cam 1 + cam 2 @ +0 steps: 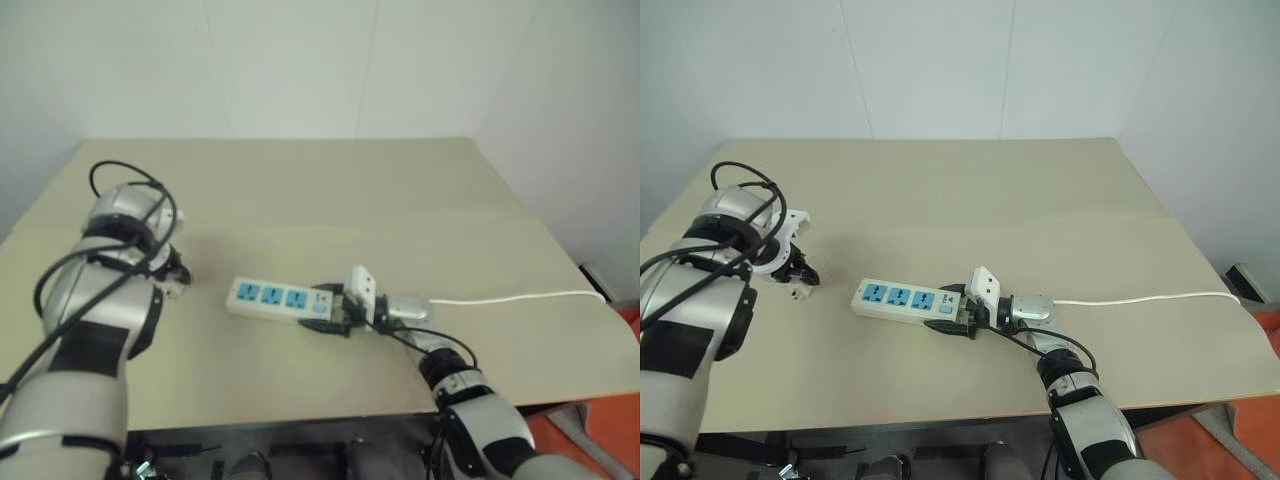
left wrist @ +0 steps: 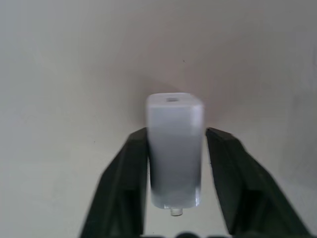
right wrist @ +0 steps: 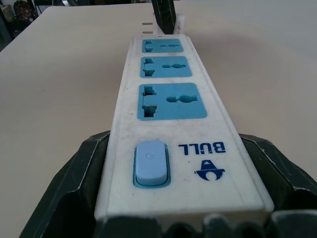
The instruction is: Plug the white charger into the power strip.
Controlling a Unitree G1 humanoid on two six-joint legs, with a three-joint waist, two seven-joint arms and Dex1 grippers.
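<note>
I should open and tilt my left gripper and grasp the charger with its USB end [image 2: 173,100] facing the wrist, because the charger's prong end leans toward that wrist.
The white charger [image 2: 174,148] stands on the tan table at the left, seen small in the head view [image 1: 801,292]. My left gripper [image 2: 176,133] points down over it, its black fingers [image 2: 130,163] shut on the charger's two sides. The power strip [image 1: 898,298] lies flat near the table's middle, its three blue sockets facing up. Reaching in from the right, my right gripper [image 1: 955,312] is shut on the strip's switch end [image 3: 151,162], one finger on each long side.
The strip's thin white cable [image 1: 1140,298] runs right to the table's edge. The tan table [image 1: 990,190] stretches bare behind the strip up to white walls. A strip of orange floor [image 1: 1260,420] shows at the lower right.
</note>
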